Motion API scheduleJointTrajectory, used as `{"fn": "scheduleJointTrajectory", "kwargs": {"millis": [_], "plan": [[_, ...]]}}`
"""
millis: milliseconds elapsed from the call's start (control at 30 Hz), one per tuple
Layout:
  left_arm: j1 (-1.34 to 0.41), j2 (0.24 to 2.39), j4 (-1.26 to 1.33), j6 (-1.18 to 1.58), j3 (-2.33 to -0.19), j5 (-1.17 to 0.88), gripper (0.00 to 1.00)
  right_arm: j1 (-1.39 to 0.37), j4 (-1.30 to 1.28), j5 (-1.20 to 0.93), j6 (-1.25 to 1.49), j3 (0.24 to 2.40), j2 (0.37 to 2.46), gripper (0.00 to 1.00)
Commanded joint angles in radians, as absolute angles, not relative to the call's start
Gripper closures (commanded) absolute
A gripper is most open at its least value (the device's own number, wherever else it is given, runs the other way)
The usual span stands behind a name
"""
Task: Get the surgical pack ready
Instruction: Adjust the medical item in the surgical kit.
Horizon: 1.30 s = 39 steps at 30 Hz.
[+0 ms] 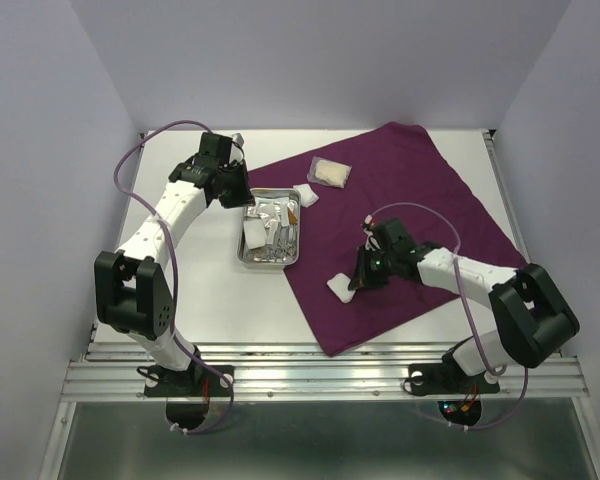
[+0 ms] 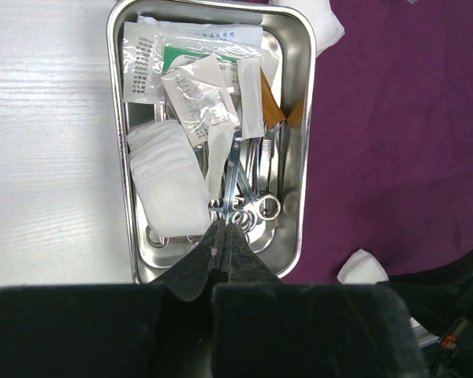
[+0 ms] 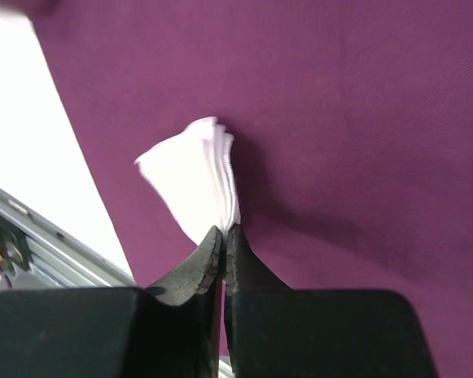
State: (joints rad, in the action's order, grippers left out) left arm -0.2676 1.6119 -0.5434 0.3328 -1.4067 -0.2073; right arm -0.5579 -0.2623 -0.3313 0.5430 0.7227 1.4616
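I will release the white gauze square from my right gripper so that it rests on the other gauze square (image 1: 307, 194) beside the steel tray.
The dark-purple cloth (image 1: 410, 200) lies spread on the right of the table. The steel tray (image 1: 298, 238) sits at its left edge and holds scissors and forceps (image 2: 251, 177), a stack of gauze squares (image 2: 169, 177) and clear packets (image 2: 193, 47). My left gripper (image 1: 242, 195) is shut and hovers at the tray's far-left corner. My right gripper (image 1: 356, 280) is shut on the edge of a white gauze square (image 3: 193, 173), low over the cloth (image 3: 363, 118) near its front-left edge.
Another gauze square (image 1: 307, 195) and a clear packet with pale contents (image 1: 330, 172) lie on the cloth behind the tray. The bare white table (image 1: 200, 290) lies left of the tray. The metal front rail (image 1: 320, 375) runs along the near edge.
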Motion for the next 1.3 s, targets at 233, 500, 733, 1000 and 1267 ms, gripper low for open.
{"fn": "scheduleJointTrajectory", "kwargs": {"millis": [233,500,733,1000,1267], "plan": [[-0.264,1.574,-0.537,0.318,-1.401,-0.192,1.00,-0.512,-0.222,-0.196,0.555,1.001,1.477,0.99],[-0.255,1.559,-0.543,0.318,-1.387,-0.184,1.00,-0.454,-0.198,-0.198,0.590,1.391,1.790,0.99],[-0.247,1.543,-0.552,0.318,-1.376,-0.173,1.00,-0.436,-0.172,-0.264,0.604,1.691,2.068,0.99],[-0.244,1.537,-0.557,0.321,-1.359,-0.169,1.00,-0.417,-0.172,-0.337,0.624,1.864,2.247,0.99],[-0.244,1.542,-0.555,0.325,-1.358,-0.173,1.00,-0.408,-0.170,-0.382,0.641,1.885,2.329,0.99]]}}
